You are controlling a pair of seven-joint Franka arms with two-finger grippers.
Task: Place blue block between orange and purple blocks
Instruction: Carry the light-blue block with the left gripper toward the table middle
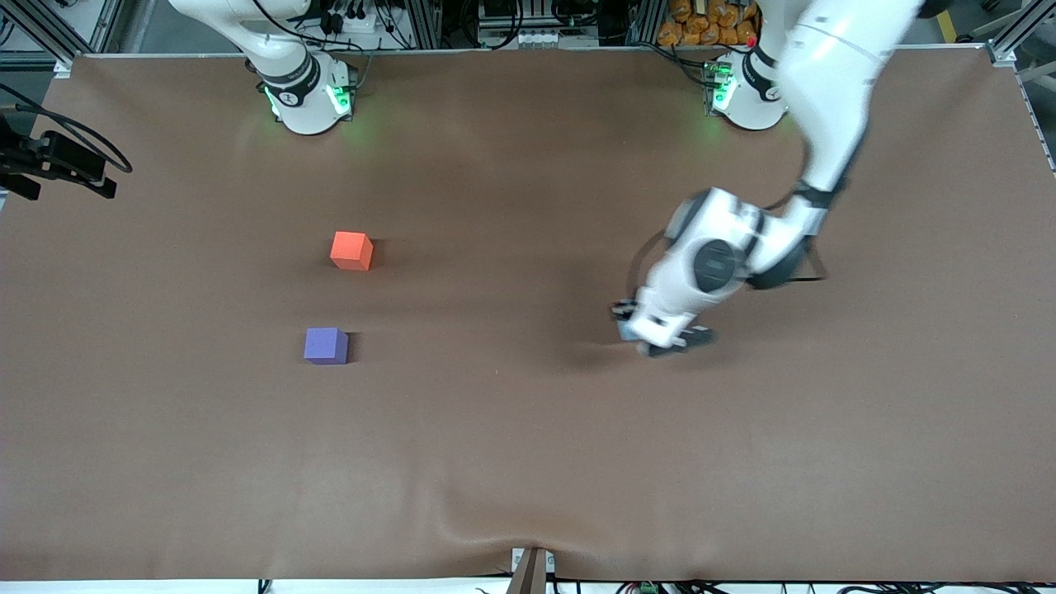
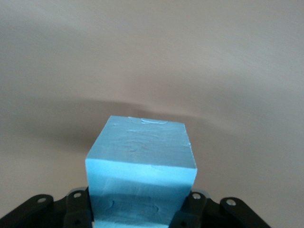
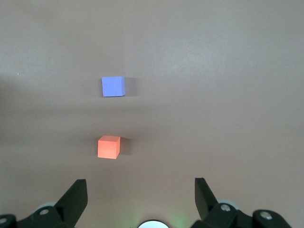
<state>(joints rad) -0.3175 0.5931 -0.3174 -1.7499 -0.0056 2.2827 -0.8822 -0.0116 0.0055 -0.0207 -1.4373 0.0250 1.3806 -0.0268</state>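
Observation:
The blue block will leave my left gripper on the brown table, nearly midway from where it is now to the orange block (image 1: 475, 283).
The blue block (image 2: 141, 161) sits between the fingers of my left gripper (image 2: 140, 209), which is shut on it. In the front view the left gripper (image 1: 662, 337) hangs low over the brown table, well toward the left arm's end from the other two blocks, and part of the blue block shows between the fingers. The orange block (image 1: 351, 250) and the purple block (image 1: 326, 345) stand apart on the table, the purple one nearer the front camera. My right gripper (image 3: 140, 182) is open and empty, high over the table, with the orange block (image 3: 109, 147) and purple block (image 3: 113, 86) below it.
A brown cloth (image 1: 528, 445) covers the table, with a small ridge at its near edge (image 1: 528, 544). My black right gripper sticks in at the right arm's end. Both arm bases (image 1: 309, 95) stand along the table's edge farthest from the front camera.

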